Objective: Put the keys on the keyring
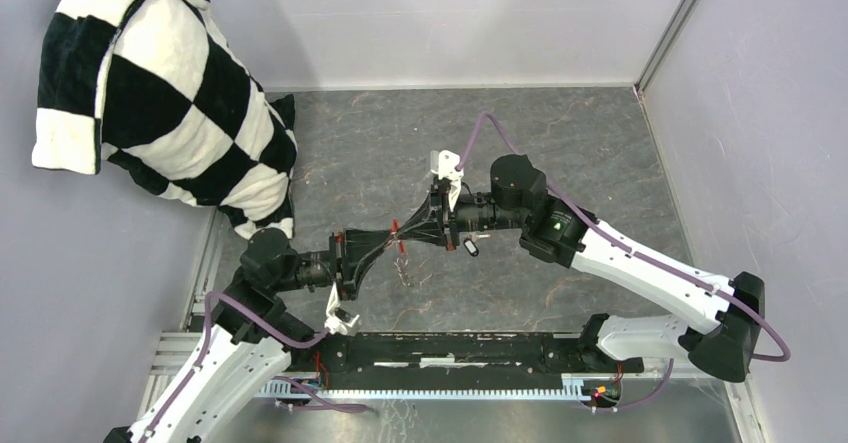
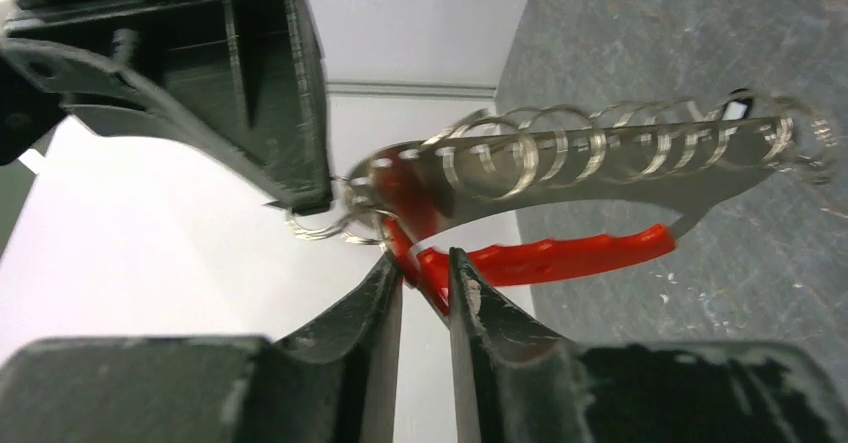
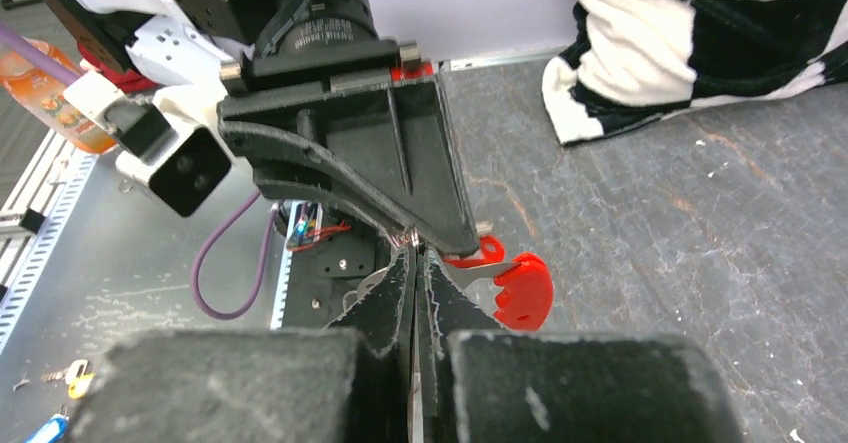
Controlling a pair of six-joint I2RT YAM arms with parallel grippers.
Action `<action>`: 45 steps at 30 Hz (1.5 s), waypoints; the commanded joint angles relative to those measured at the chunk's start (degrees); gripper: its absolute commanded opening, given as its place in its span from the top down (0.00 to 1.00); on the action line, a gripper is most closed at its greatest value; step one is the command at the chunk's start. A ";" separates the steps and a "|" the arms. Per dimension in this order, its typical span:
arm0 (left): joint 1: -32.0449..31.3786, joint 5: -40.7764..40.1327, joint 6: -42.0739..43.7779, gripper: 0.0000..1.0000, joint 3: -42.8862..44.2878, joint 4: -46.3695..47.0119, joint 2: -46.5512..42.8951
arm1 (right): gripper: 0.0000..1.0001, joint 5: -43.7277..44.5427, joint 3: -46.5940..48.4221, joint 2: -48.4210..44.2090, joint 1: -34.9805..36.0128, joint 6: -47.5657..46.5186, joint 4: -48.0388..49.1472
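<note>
The left gripper holds the red fob while the right gripper pinches the ring, so next the left gripper opens, turns and takes the ring itself [image 2: 362, 225].
My left gripper [image 1: 388, 242] is shut on the elongated red fob [image 2: 560, 258] of the keyring, held above the table. My right gripper [image 1: 418, 231] faces it tip to tip, with its jaws shut on the thin silvery ring [image 2: 335, 226]. The chain [image 2: 600, 143] shows blurred close to the left wrist camera and hangs down in the top view [image 1: 405, 268]. The red-headed key [image 3: 522, 291] hangs just beside my right fingertips [image 3: 440, 283], its blade running behind them. The black-headed key [image 1: 470, 248] sits under my right wrist; I cannot tell whether it lies on the table.
A black-and-white checkered cloth [image 1: 160, 93] is heaped at the back left. Grey walls close the table at the back and right. A black rail [image 1: 450, 353] runs along the near edge between the arm bases.
</note>
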 commanded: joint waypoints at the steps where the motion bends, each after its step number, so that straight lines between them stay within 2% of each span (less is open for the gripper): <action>1: -0.16 1.58 7.18 0.65 0.33 -4.18 0.43 | 1.00 0.92 -1.07 -2.94 -0.55 4.03 11.31; 3: -0.11 1.67 3.42 0.58 2.54 -6.46 1.30 | 1.00 1.17 -1.97 -3.29 -0.68 4.12 12.26; 6: -0.11 1.76 -6.98 0.51 7.78 -11.14 3.57 | 1.00 1.84 -3.86 -4.59 -1.07 3.55 13.95; 11: -0.11 1.81 -25.18 0.32 16.84 -18.80 7.99 | 1.00 2.89 -7.36 -7.00 -1.43 2.16 16.85; 17: -0.11 3.18 -48.14 0.27 20.62 -14.15 10.90 | 1.00 1.96 -9.19 -7.46 -1.44 1.19 18.53; 21: -0.11 5.90 -60.04 0.32 23.35 -11.98 15.29 | 1.00 1.80 -8.84 -7.09 -1.45 -0.09 17.60; 25: -0.11 8.20 -66.41 0.45 26.10 -13.31 19.36 | 1.00 3.10 -7.54 -6.99 -1.45 -2.88 14.23; 37: -0.11 9.05 -73.59 0.51 25.03 -10.19 20.28 | 1.00 4.00 -5.79 -6.19 -1.48 -5.42 11.08; 40: -0.11 8.84 -73.99 0.57 24.67 -10.05 20.98 | 1.00 3.65 -5.69 -5.95 -1.50 -6.89 11.07; 45: -0.11 5.35 -74.16 0.71 24.15 -10.11 22.01 | 1.00 3.08 -5.43 -5.75 -1.42 -6.87 11.06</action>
